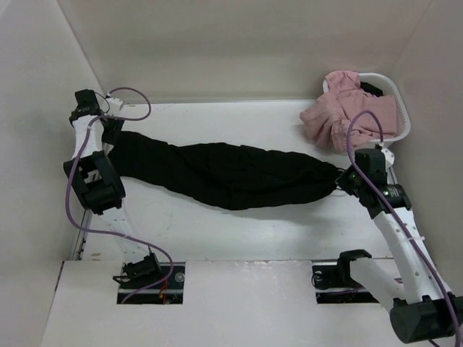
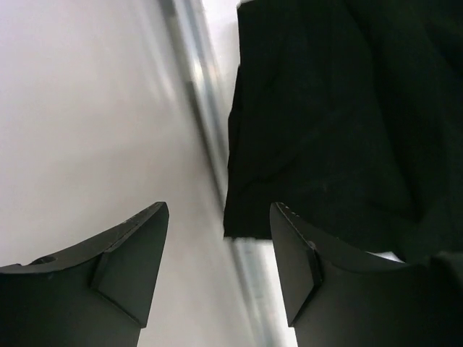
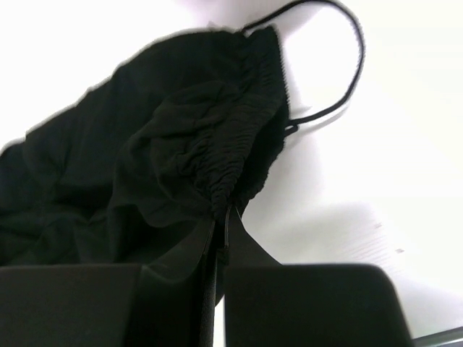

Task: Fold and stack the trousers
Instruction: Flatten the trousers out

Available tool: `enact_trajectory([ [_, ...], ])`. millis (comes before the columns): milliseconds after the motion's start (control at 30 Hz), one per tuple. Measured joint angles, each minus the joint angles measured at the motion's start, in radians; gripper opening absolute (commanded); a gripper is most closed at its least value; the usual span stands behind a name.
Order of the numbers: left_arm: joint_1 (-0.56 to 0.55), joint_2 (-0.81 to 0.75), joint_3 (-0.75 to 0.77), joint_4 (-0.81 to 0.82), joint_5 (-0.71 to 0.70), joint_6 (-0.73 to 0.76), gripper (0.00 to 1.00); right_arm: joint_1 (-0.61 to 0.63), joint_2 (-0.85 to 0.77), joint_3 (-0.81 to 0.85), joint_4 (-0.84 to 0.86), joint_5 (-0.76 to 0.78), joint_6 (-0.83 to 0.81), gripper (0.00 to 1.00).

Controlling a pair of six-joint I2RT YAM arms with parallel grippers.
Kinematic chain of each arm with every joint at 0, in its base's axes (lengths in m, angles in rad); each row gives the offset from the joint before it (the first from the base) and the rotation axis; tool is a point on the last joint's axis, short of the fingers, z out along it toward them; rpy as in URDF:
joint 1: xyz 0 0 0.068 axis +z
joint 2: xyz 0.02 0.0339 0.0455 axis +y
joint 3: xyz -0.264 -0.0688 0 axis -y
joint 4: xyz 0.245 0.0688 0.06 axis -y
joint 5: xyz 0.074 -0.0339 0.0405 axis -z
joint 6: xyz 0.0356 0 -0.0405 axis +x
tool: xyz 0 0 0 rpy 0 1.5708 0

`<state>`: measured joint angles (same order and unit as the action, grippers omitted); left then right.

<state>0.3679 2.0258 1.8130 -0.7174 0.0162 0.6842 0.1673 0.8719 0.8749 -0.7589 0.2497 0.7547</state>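
Observation:
The robot's right gripper needs to release the waistband on the bare table (image 1: 341,218) between the gathered trousers and the front edge of the table.
The black trousers (image 1: 231,173) lie stretched in a long bunched band across the table from left to right. My left gripper (image 1: 111,133) is at their left end, by the table's left edge. In the left wrist view it (image 2: 219,217) stands open with nothing between the fingers, and the trousers' leg end (image 2: 325,108) lies just ahead, beside the right finger (image 2: 296,253). My right gripper (image 1: 340,178) is at the right end. The right wrist view shows it (image 3: 221,217) shut on the gathered elastic waistband (image 3: 239,144), with a drawstring loop (image 3: 352,69) trailing on the table.
A white basket (image 1: 402,108) at the back right holds a pink garment (image 1: 347,112) that spills over its rim. White walls close in the table on the left, back and right. A metal rail (image 2: 206,137) runs along the table's left edge.

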Motion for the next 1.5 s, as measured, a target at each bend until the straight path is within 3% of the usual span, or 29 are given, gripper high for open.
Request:
enact_trajectory([
  [167, 0.01, 0.076, 0.0, -0.03, 0.034, -0.119, 0.55, -0.105, -0.004, 0.051, -0.011, -0.016, -0.06, 0.0],
  [600, 0.084, 0.101, -0.142, -0.254, 0.09, -0.109, 0.47, -0.076, 0.0, 0.039, -0.017, -0.019, -0.071, 0.0],
  [633, 0.093, 0.1, -0.15, -0.261, 0.083, -0.103, 0.43, -0.076, 0.0, 0.038, -0.017, -0.019, -0.071, 0.0],
  [700, 0.109, 0.101, -0.158, -0.272, 0.072, -0.095, 0.15, -0.075, 0.0, 0.038, -0.016, -0.019, -0.071, 0.0],
  [733, 0.116, 0.1, -0.159, -0.277, 0.068, -0.09, 0.07, -0.075, 0.0, 0.037, -0.014, -0.019, -0.071, 0.0],
  [800, 0.124, 0.1, -0.164, -0.278, 0.065, -0.082, 0.0, -0.073, 0.0, 0.028, -0.009, -0.019, -0.07, 0.0],
  [933, 0.126, 0.092, -0.167, -0.249, 0.059, -0.084, 0.0, -0.01, 0.042, 0.017, 0.017, -0.01, -0.058, 0.0],
  [1033, 0.105, 0.094, -0.085, -0.241, 0.047, -0.098, 0.0, 0.05, 0.165, 0.078, 0.036, -0.012, -0.058, 0.0],
  [1167, 0.045, 0.164, 0.345, -0.255, 0.035, -0.122, 0.02, 0.058, 0.42, 0.41, 0.046, -0.027, -0.112, 0.0],
  [1233, 0.017, 0.195, 0.577, -0.227, 0.031, -0.12, 0.04, 0.043, 0.487, 0.589, 0.089, -0.042, -0.137, 0.0],
  [1300, -0.009, 0.175, 0.698, -0.191, 0.029, -0.101, 0.06, 0.019, 0.492, 0.697, 0.132, -0.058, -0.15, 0.0],
  [1367, -0.016, 0.098, 0.676, -0.171, 0.03, -0.077, 0.07, -0.004, 0.443, 0.716, 0.173, -0.067, -0.15, 0.0],
  [1500, 0.039, -0.116, 0.383, -0.152, 0.049, -0.031, 0.09, -0.017, 0.266, 0.539, 0.214, -0.076, -0.129, 0.0],
])
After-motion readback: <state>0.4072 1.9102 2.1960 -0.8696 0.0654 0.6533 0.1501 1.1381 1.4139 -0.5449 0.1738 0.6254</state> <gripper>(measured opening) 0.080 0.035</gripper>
